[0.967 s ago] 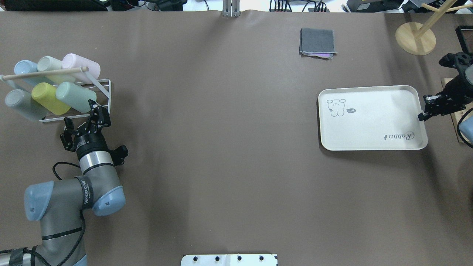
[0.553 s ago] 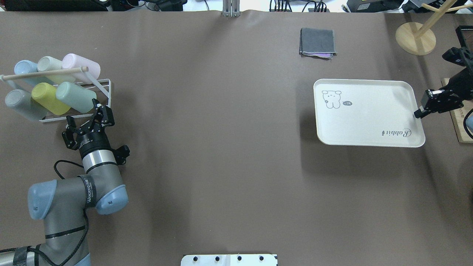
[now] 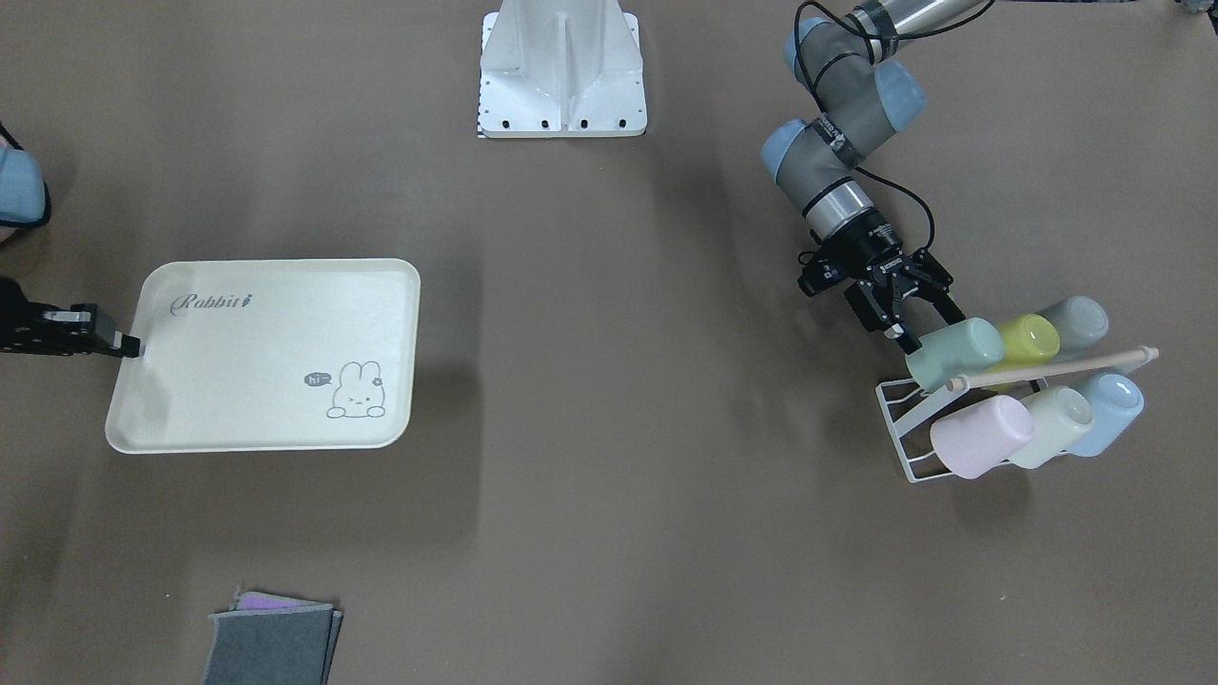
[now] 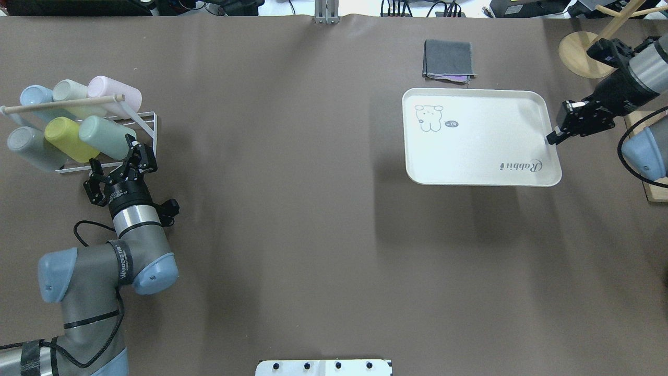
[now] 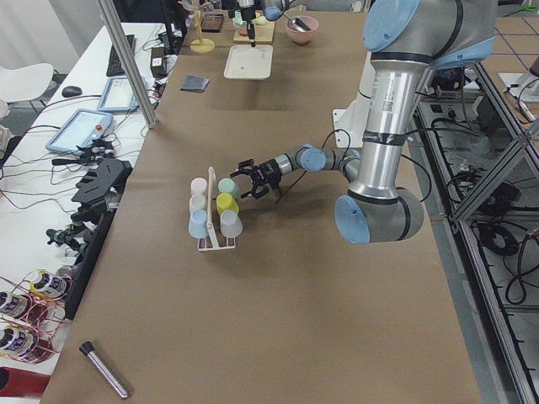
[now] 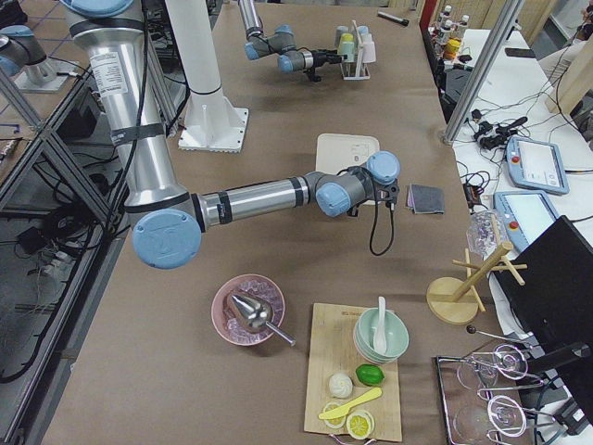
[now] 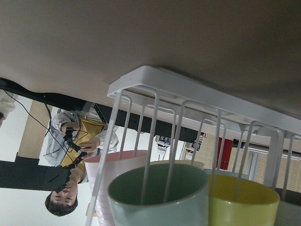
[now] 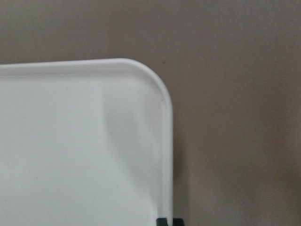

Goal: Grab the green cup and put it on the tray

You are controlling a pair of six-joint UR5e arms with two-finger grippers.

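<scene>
I need to use my right gripper to set the cream tray, which hangs above the table now, down on the bare table (image 3: 621, 304) in front of the white bracket.
The green cup (image 4: 107, 137) stands upside down on a white wire rack (image 4: 150, 121) at the table's left, its base facing up; it also shows in the front view (image 3: 954, 352) and the left wrist view (image 7: 160, 200). My left gripper (image 4: 117, 161) is open, right in front of that cup and not touching it. The cream "Rabbit" tray (image 4: 477, 138) hangs above the table at the right, and its shadow lies well off it. My right gripper (image 4: 554, 137) is shut on the tray's right rim, as the front view (image 3: 124, 344) also shows.
The rack also holds a yellow-green cup (image 4: 68, 138), a grey cup (image 4: 28, 148), a blue one, a pale mint one and a pink cup (image 4: 115, 93), under a wooden rod (image 4: 62, 103). A folded grey cloth (image 4: 449, 60) lies just beyond the tray. A wooden stand (image 4: 587, 52) is at the far right.
My right gripper has carried the tray up and toward the table's middle and far side. My left gripper has edged a little closer to the green cup, still open.
</scene>
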